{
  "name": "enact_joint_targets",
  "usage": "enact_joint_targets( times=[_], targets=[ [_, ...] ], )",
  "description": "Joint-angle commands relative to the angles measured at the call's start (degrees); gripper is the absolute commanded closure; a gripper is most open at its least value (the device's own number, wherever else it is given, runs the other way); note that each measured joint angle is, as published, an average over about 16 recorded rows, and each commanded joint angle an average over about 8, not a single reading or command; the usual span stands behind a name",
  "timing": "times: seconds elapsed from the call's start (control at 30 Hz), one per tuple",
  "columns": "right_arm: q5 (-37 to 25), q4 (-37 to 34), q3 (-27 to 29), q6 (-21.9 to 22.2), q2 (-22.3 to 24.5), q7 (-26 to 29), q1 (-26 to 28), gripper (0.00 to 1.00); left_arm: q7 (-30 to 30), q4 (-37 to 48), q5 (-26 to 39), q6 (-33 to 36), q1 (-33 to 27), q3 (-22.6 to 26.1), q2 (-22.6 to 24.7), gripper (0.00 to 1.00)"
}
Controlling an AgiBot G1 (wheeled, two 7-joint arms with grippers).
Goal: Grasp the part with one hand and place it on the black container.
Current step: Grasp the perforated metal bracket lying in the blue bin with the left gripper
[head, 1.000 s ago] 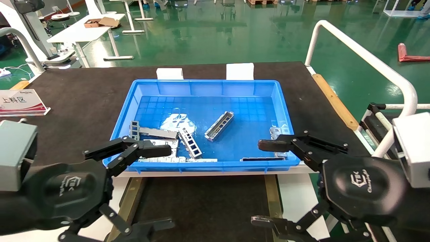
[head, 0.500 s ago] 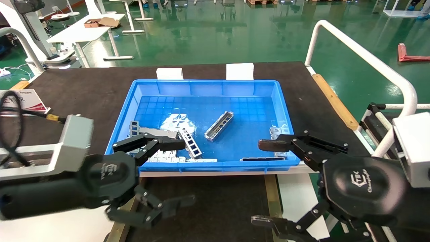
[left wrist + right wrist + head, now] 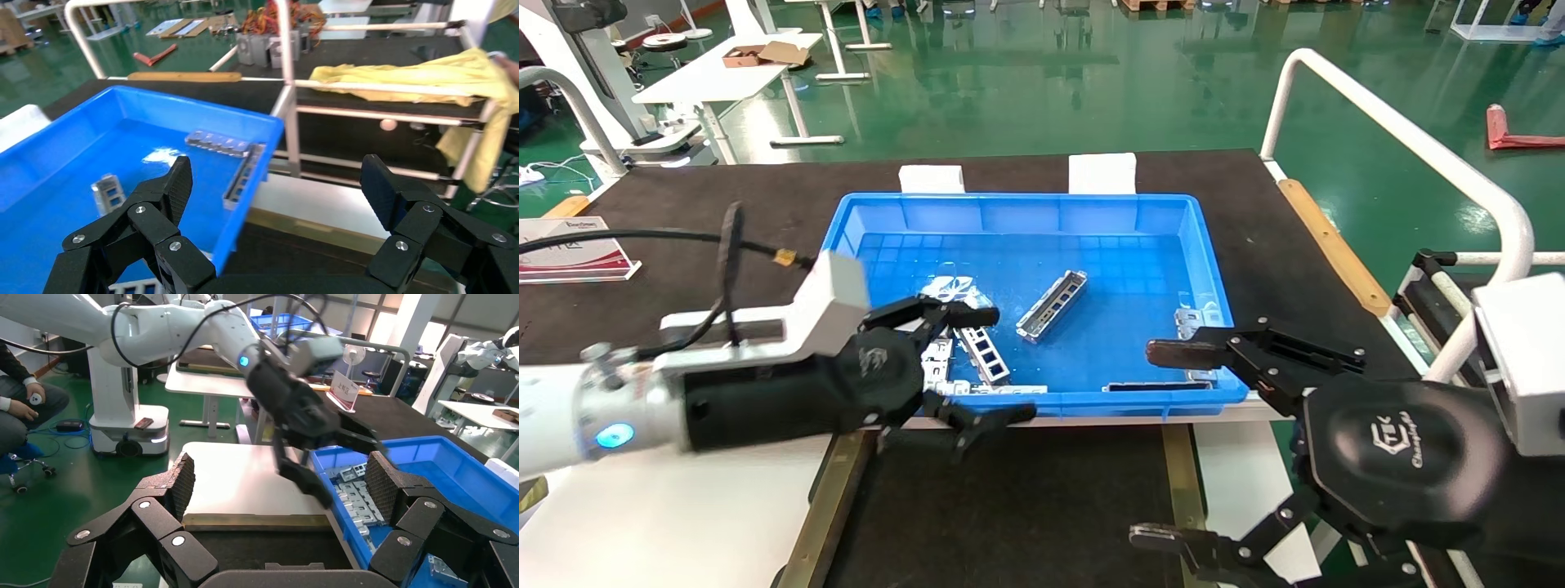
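Note:
I should next move my left gripper to the near end (image 3: 1031,330) of the slanted silver-grey part in the middle of the blue bin and close it there.
The part (image 3: 1053,305), a silver-grey channel with cutouts, lies loose and slanted in the middle of the blue bin (image 3: 1026,198). My left gripper (image 3: 1007,363) is open and empty over the bin's front-left rim, left of the part and apart from it; the left wrist view shows it (image 3: 276,184) straddling the bin wall (image 3: 260,147). The black container (image 3: 1009,506), with brass rails (image 3: 834,490), lies in front of the bin. My right gripper (image 3: 1152,445) is open and empty at the front right, over the container's right rail (image 3: 280,478).
Flat slotted strips (image 3: 937,367) and a ladder-like piece (image 3: 983,353) lie at the bin's front left, more pieces (image 3: 1193,322) at its right wall. White blocks (image 3: 932,178) stand behind the bin. A sign (image 3: 568,249) is at the left, a white rail (image 3: 1401,139) at the right.
My left arm has swung forward and to the right, from in front of the bin's left corner to over its front-left rim, still open. The right arm and the part have not moved.

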Motion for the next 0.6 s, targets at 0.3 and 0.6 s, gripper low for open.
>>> enact_joint_targets(
  times=[0.3, 0.6],
  targets=[
    [0.02, 0.0, -0.02, 0.01, 0.01, -0.01, 0.01, 0.0, 2.62, 11.81, 6.26, -5.35, -5.57, 2.84, 7.99, 0.0],
    [0.03, 0.0, -0.04, 0.02, 0.02, -0.02, 0.01, 0.0, 6.19, 24.25, 9.88, -9.16, -10.45, 4.69, 15.24, 0.0]
  ],
)
